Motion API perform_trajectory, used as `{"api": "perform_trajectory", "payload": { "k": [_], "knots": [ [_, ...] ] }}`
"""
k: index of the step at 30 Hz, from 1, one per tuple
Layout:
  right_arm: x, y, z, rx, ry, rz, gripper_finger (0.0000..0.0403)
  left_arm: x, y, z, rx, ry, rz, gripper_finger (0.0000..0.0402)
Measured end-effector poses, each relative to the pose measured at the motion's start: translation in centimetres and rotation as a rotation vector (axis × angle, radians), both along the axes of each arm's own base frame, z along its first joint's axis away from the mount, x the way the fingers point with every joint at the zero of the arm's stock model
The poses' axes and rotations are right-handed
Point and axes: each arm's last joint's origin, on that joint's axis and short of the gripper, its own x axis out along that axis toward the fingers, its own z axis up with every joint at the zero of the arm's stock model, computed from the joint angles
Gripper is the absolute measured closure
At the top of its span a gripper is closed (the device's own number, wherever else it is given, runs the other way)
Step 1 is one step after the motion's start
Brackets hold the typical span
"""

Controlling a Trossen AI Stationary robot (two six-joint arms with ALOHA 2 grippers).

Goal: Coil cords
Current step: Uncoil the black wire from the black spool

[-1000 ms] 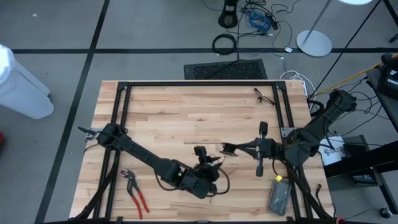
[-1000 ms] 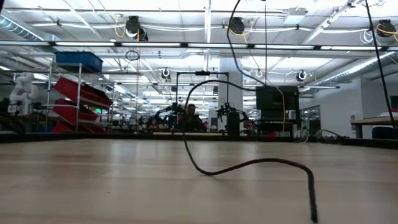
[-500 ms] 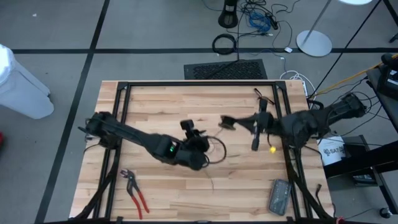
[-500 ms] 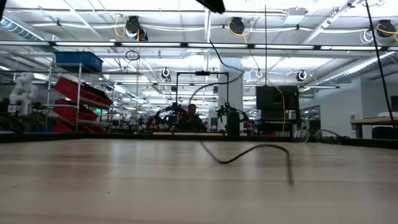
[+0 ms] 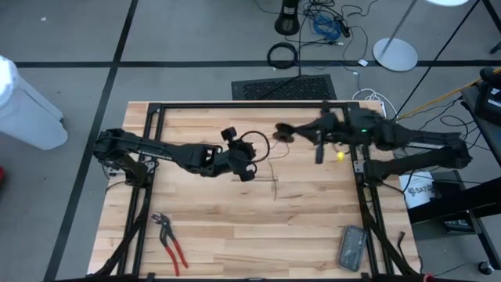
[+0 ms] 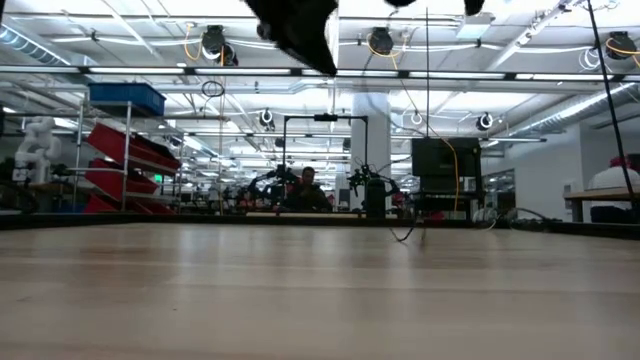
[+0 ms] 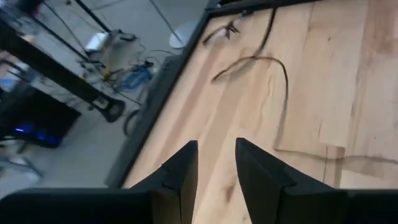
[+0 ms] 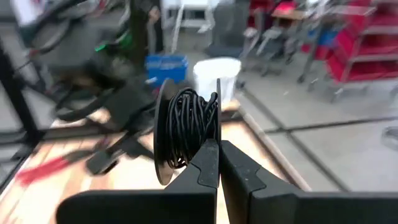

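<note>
My left gripper is to close on the loose piece point(image 5: 271, 160) point(image 7: 279, 138) of the black cord, a little way from the spool in my right gripper.
The cords are one thin black cord, partly wound on a small round puck point(image 8: 185, 130) that my right gripper point(image 8: 219, 149) is shut on, high above the table's far middle point(image 5: 291, 133). A loose strand point(image 5: 274, 182) lies on the wood, and a small loop point(image 5: 256, 144) shows beside my left gripper point(image 5: 249, 163). In the left wrist view that gripper point(image 7: 216, 163) stands open over bare wood, nothing between its fingers, with the strand point(image 7: 285, 93) ahead of it. Whether it touches the loop does not show. My right gripper pinches the puck's lower rim point(image 8: 200, 155) between its two fingers, with the wound turns of cord beside them. The fingers reach about level, from the table's right side. The puck stands on edge, lifted clear of the table.
Red-handled pliers point(image 5: 171, 243) lie at the near left and a grey case of small bits point(image 5: 351, 247) at the near right. A black frame rail point(image 5: 250, 107) borders the far side, and a small black cord bundle point(image 5: 327, 119) lies by it. Bare wood stretches across the near middle.
Both grippers have moved toward the table's far edge, the right one carrying the puck and swinging round with its arm. The loose strand has been dragged along the wood toward the far side, away from the low camera.
</note>
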Motion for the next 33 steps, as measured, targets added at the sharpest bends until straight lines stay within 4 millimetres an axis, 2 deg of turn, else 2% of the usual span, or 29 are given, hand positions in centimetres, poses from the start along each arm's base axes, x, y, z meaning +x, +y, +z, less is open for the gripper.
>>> {"api": "perform_trajectory", "payload": {
  "k": [5,9,12,17,24,29,33],
  "knots": [
    [2.9,-0.4,-3.0,0.02,0.135,0.002,0.0403,0.2,0.0,-1.6,-0.095,-0.03,-0.095,0.0288],
    [4.5,-0.6,-4.7,0.071,0.201,-0.011,0.0403,-0.2,-0.3,-2.3,-0.131,-0.028,-0.08,0.0288],
    [5.1,-0.7,-4.8,0.07,0.188,-0.015,0.0403,-0.3,-0.3,-2.0,-0.135,-0.041,-0.082,0.0285],
    [4.9,-0.8,-4.7,0.059,0.182,-0.013,0.0403,-0.1,-1.0,-2.0,-0.186,-0.07,-0.123,0.0275],
    [4.8,-0.3,-4.5,0.106,0.172,0.063,0.0403,0.5,-3.1,-0.9,-0.252,-0.207,-0.231,0.0251],
    [4.9,0.6,-4.5,0.127,0.17,0.093,0.0403,0.3,-3.6,-1.6,-0.256,-0.212,-0.233,0.0233],
    [4.9,1.1,-4.5,0.129,0.166,0.114,0.0403,0.0,-3.8,-3.1,-0.274,-0.258,-0.235,0.0228]
  ]
}}
